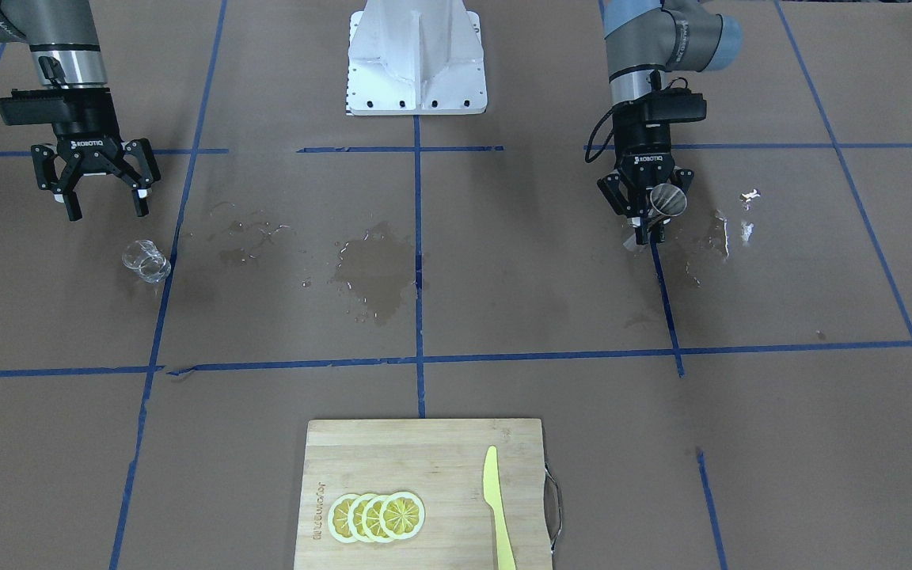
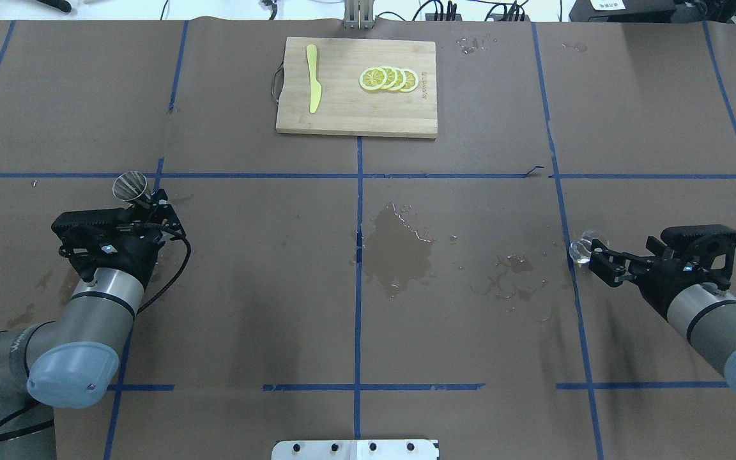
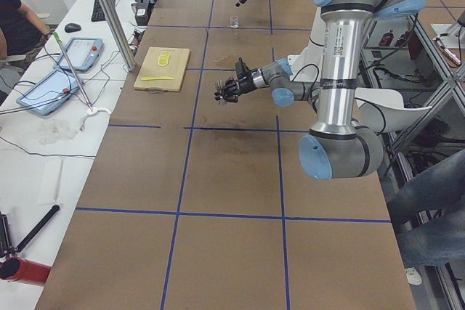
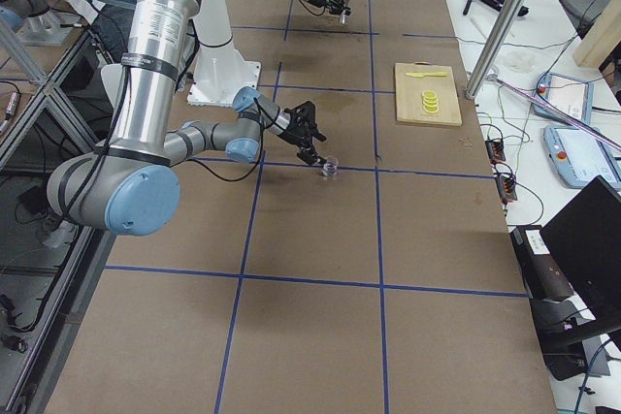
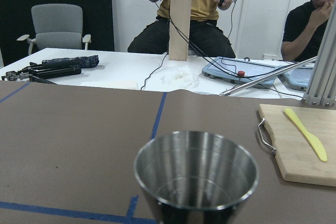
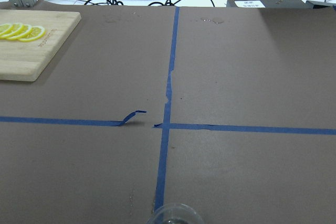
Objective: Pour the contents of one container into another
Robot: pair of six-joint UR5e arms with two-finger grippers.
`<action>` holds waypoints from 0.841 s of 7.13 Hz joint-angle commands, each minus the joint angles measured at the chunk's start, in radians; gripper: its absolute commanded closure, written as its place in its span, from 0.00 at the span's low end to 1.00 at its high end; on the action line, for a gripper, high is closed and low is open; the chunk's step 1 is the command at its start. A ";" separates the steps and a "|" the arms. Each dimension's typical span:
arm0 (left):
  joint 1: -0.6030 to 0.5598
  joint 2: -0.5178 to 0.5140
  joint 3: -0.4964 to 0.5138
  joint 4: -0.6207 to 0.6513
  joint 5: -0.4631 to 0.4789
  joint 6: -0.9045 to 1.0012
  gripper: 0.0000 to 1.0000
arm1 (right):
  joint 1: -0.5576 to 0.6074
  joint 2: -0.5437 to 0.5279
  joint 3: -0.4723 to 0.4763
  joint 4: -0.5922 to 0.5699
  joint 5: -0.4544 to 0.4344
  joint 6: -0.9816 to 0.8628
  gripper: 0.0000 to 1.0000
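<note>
Next, my right gripper needs to move forward to the clear glass cup and close around its sides (image 1: 146,262) (image 6: 176,217), just below the rim of the cup.
The silver jigger (image 2: 130,186) stands upright between the fingers of my left gripper (image 2: 144,201), which is shut on its waist. The same jigger (image 1: 668,199) shows at the front view's right, held well above the table. Its open cup (image 5: 197,174) fills the bottom of the left wrist view and looks nearly empty. The clear glass cup (image 1: 146,261) stands on the table on my right side. My right gripper (image 1: 105,204) hangs open just behind it, not touching the glass cup (image 2: 582,248). Only the glass's rim (image 6: 173,216) shows in the right wrist view.
A wooden cutting board (image 2: 355,121) lies at the table's far edge with lemon slices (image 2: 388,79) and a yellow knife (image 2: 312,86) on it. Wet spill patches (image 2: 400,249) mark the brown table between the arms. Seated people (image 5: 189,9) show beyond the far edge.
</note>
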 commanded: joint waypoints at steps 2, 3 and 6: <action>0.001 -0.002 0.017 -0.037 0.001 0.032 1.00 | -0.066 0.076 -0.161 0.103 -0.143 -0.006 0.00; 0.002 -0.002 0.017 -0.037 0.001 0.032 1.00 | -0.066 0.108 -0.183 0.103 -0.156 -0.012 0.00; -0.001 -0.007 0.028 -0.037 0.001 0.032 1.00 | -0.066 0.149 -0.262 0.109 -0.173 -0.020 0.00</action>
